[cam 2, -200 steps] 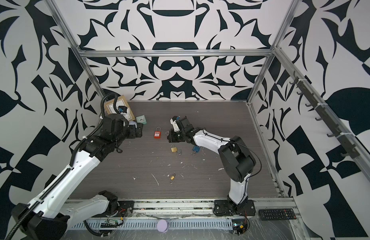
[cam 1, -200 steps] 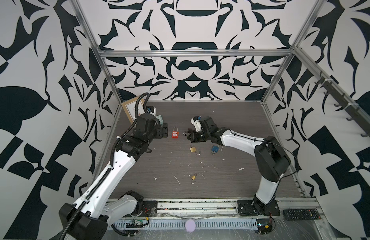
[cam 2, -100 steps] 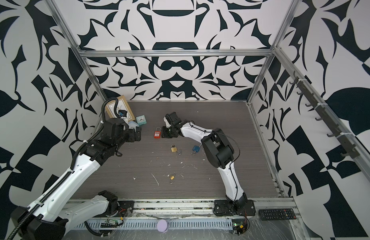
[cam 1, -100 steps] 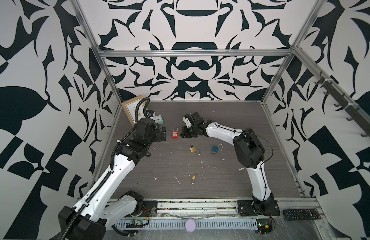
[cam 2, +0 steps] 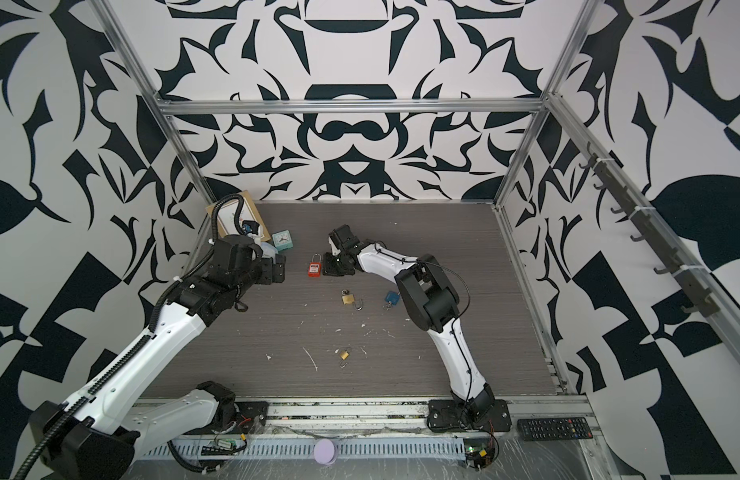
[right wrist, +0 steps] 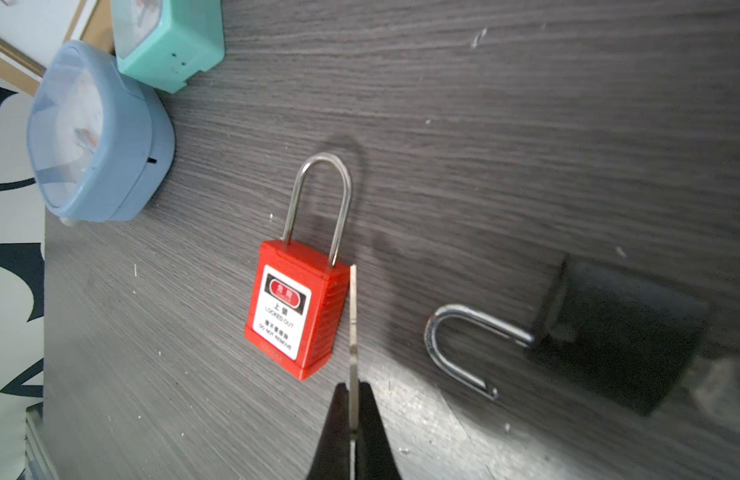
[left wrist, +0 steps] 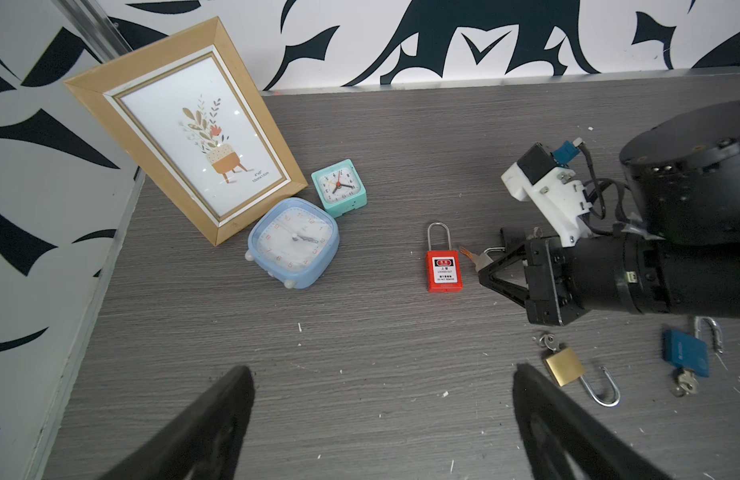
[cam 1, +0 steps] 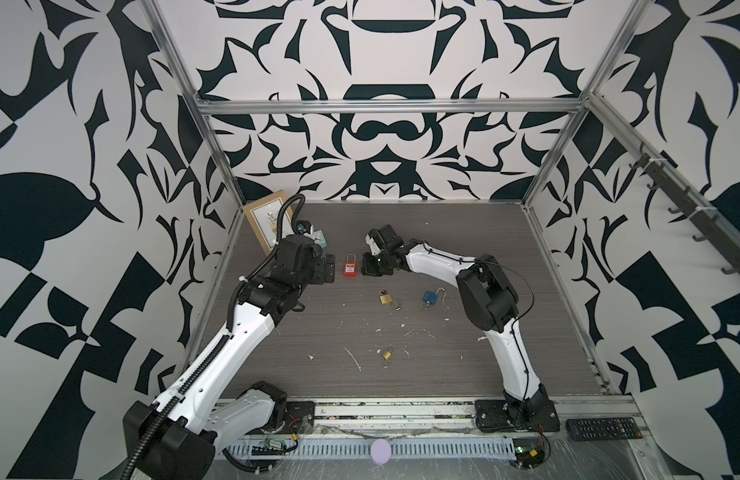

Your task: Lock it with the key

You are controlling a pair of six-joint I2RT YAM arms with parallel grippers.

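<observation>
I will let go of the thin metal key with my right gripper on the table (cam 1: 358,267) (right wrist: 371,301) between the red padlock and the black padlock.
A red padlock (cam 1: 350,268) (cam 2: 314,268) lies flat on the dark wood table with its shackle down in the body. My right gripper (cam 1: 366,270) (right wrist: 353,388) is shut on a thin metal key (right wrist: 353,324). Seen edge-on, the blade lies along the red padlock's (right wrist: 297,307) side, near the shackle end. In the left wrist view the key (left wrist: 470,254) sticks out of the right gripper (left wrist: 482,270) beside the red padlock (left wrist: 443,270). My left gripper (cam 1: 329,272) (left wrist: 381,372) hovers open just left of the lock, holding nothing.
A black padlock (right wrist: 609,332) with an open shackle lies under the right gripper. A brass padlock (cam 1: 386,298), a blue padlock (cam 1: 430,297) and a small brass padlock (cam 1: 386,354) lie nearer the front. A picture frame (left wrist: 185,129) and two clocks (left wrist: 293,243) (left wrist: 339,187) stand at back left.
My right gripper has moved left with the key until it sits beside the red padlock, and its elbow has folded in. The left arm has barely shifted.
</observation>
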